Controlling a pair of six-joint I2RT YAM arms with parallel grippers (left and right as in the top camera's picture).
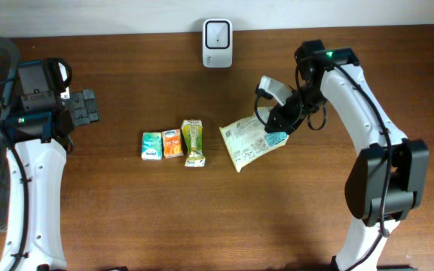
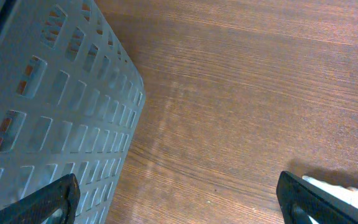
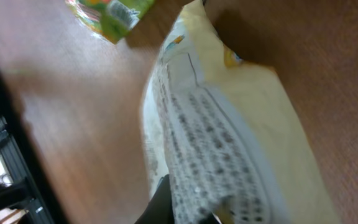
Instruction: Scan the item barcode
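Observation:
I need to set down the tilted packet, pinched over its printed text by my right gripper, and take its blue panel (image 1: 276, 138) before scanning.
A pale yellow packet (image 1: 249, 144) printed with small text hangs tilted just above the table right of centre. My right gripper (image 1: 280, 122) is shut on its right end. The right wrist view shows the packet (image 3: 229, 130) filling the frame, blurred, with one dark finger (image 3: 160, 202) against its underside. A white barcode scanner (image 1: 217, 34) stands at the table's back edge. At the far left my left gripper (image 1: 87, 107) is open and holds nothing; its two fingertips (image 2: 55, 196) stand wide over bare wood.
Three small soft packets lie in a row left of centre: teal (image 1: 151, 145), orange (image 1: 172, 143), and green-yellow (image 1: 194, 142). A grey perforated basket (image 2: 48, 106) sits off the left table edge, close to the left gripper.

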